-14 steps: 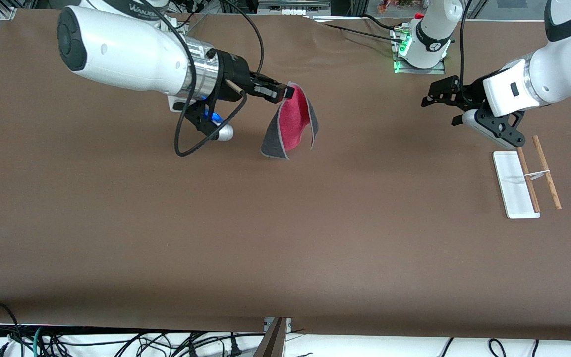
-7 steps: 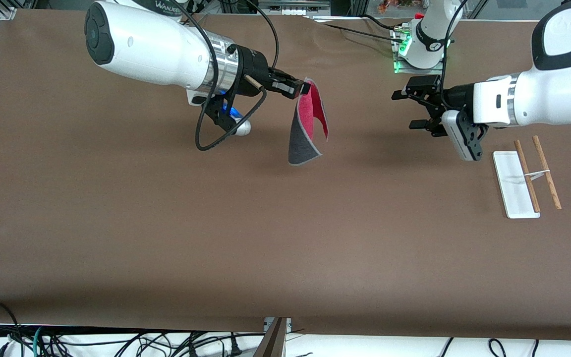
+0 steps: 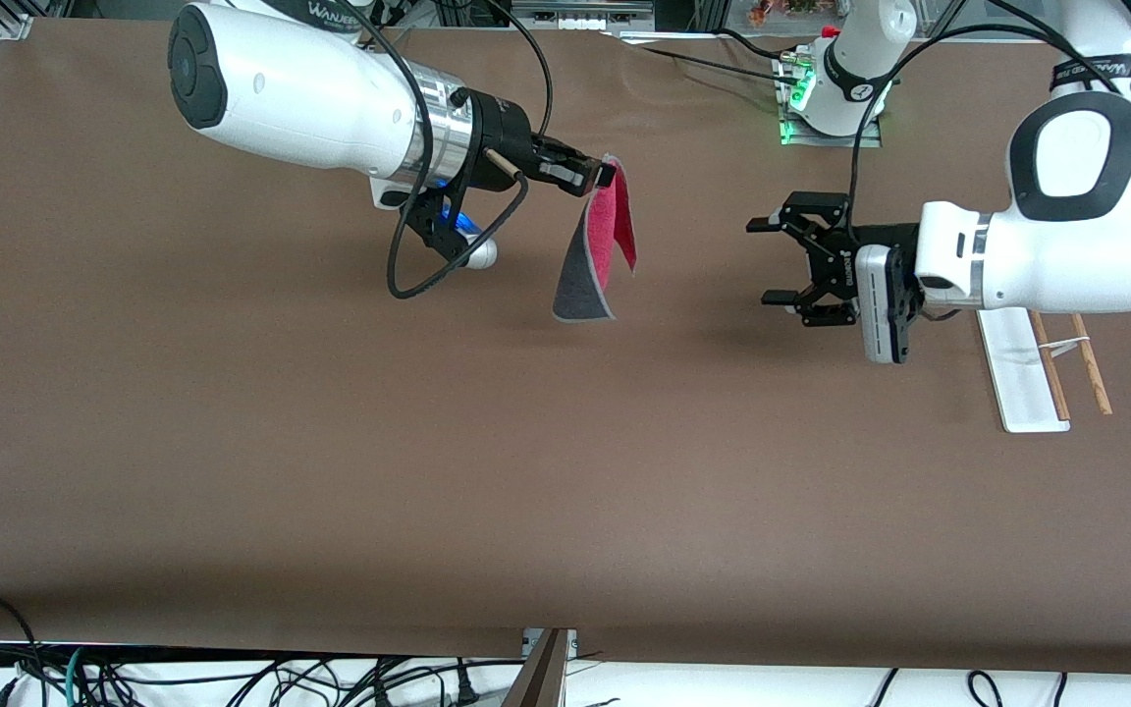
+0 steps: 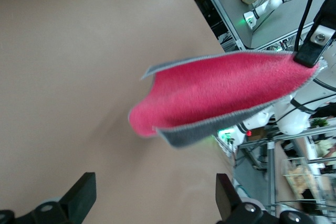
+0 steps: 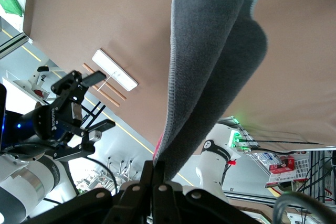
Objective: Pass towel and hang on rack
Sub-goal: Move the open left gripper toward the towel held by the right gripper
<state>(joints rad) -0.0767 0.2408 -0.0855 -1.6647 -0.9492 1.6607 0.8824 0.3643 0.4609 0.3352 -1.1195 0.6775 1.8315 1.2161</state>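
Note:
The towel's lower hanging end [image 3: 597, 295] [image 4: 160, 124] is next for my left gripper. It should close there, well below the towel's corner in my right gripper.
The towel [image 3: 597, 245], pink-red on one face and dark grey on the other, hangs by one corner from my right gripper [image 3: 608, 174], which is shut on it above the table's middle. It also shows in the right wrist view [image 5: 210, 66], hanging from the closed right gripper [image 5: 155, 174]. My left gripper [image 3: 760, 261] is open and empty, level with the towel and apart from it toward the left arm's end. In the left wrist view the towel [image 4: 226, 95] hangs ahead of the open left gripper [image 4: 155, 195]. The rack [image 3: 1012, 378] lies on the table partly under the left arm.
The rack's two brown rods [image 3: 1051, 368] lie beside its white base; the rack also shows in the right wrist view [image 5: 113, 74]. A black cable [image 3: 408, 275] loops under the right wrist. The left arm's base [image 3: 835, 98] stands at the table's edge.
My left gripper has moved from near the rack toward the towel, staying open. My right gripper first carried the towel toward the middle, then held still; the towel swung slightly.

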